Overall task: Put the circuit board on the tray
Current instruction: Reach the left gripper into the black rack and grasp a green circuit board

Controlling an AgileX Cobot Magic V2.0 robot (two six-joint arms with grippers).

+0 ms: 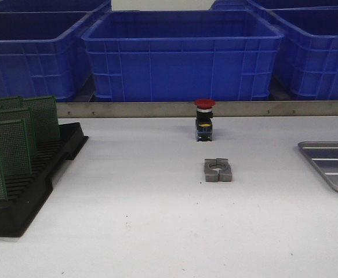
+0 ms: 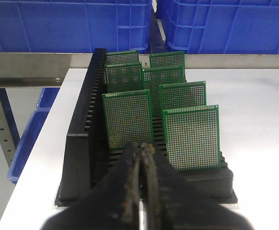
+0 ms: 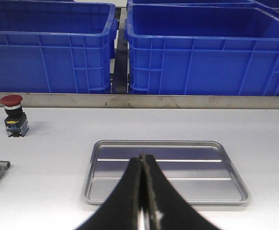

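Observation:
Next, I move my left gripper to the top edge [image 2: 191,109] of the green circuit board nearest the near end of the black rack and close it there.
Several green circuit boards [image 2: 191,136] stand upright in a black slotted rack [image 2: 82,143]; they also show at the left of the front view [image 1: 12,145]. The silver-grey tray [image 3: 168,170] lies empty on the white table, at the right edge of the front view [image 1: 331,165]. My left gripper [image 2: 141,148] is shut and empty, just short of the near end of the rack. My right gripper [image 3: 141,158] is shut and empty, over the tray's near side. Neither arm shows in the front view.
A red-capped push button [image 1: 204,119] stands mid-table at the back, also in the right wrist view [image 3: 12,115]. A grey metal clamp block [image 1: 218,169] lies in front of it. Blue plastic bins [image 1: 180,52] line the back behind a metal rail.

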